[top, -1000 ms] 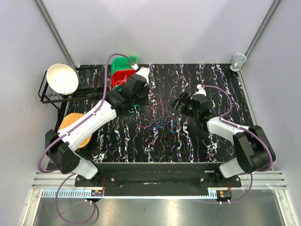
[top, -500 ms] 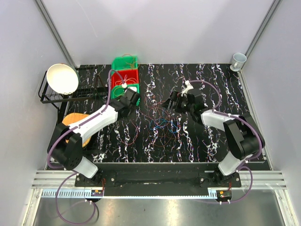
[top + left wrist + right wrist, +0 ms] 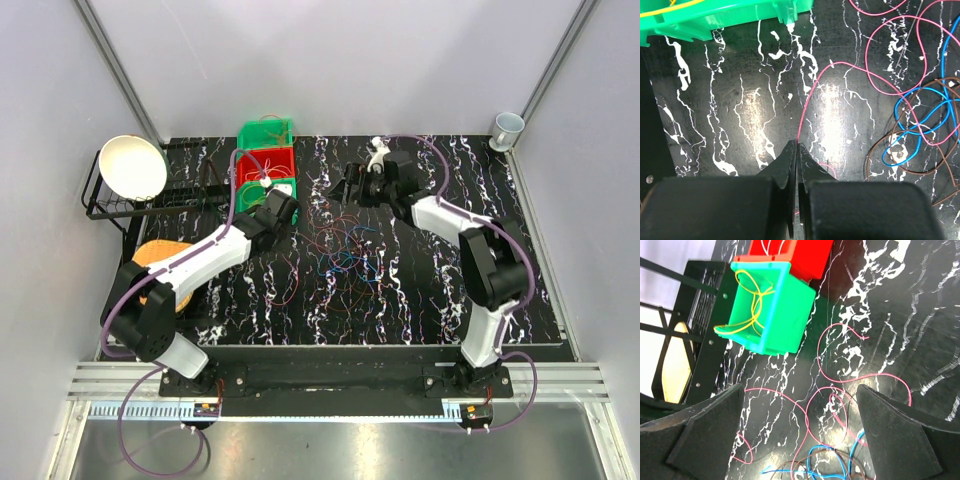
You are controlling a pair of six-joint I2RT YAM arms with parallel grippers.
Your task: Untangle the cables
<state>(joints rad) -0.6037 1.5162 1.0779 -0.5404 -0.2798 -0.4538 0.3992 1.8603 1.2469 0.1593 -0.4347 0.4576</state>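
Observation:
Next, I close my right gripper on the pink cable at its crossing with the blue cable point(image 3: 333, 254) point(image 3: 792, 470), near the bent end of the blue cable.
The cables point(image 3: 340, 250) lie in a loose tangle of pink, blue and brown loops mid-table. My left gripper point(image 3: 290, 208) sits just in front of the nearest green bin point(image 3: 258, 192). In the left wrist view it point(image 3: 797, 146) is shut on a thin pink cable point(image 3: 832, 64) that runs up and right into the blue loops point(image 3: 920, 125) and brown loops point(image 3: 940, 167). My right gripper point(image 3: 340, 187) hovers at the tangle's far edge. In the right wrist view it point(image 3: 800, 390) is wide open and empty above pink loops point(image 3: 832, 390) and blue cable point(image 3: 840, 460).
A row of bins stands at the far left: green point(image 3: 265, 131), red point(image 3: 265, 160), then the near green bin point(image 3: 770, 305), which holds yellow cables. A white bowl point(image 3: 133, 166) sits on a black rack, an orange disc point(image 3: 160, 265) lies below it, and a cup point(image 3: 507, 126) stands far right.
My left gripper has come down from high up to beside the green bin. My right arm has swung from mid-right toward the far side, nearer the bins.

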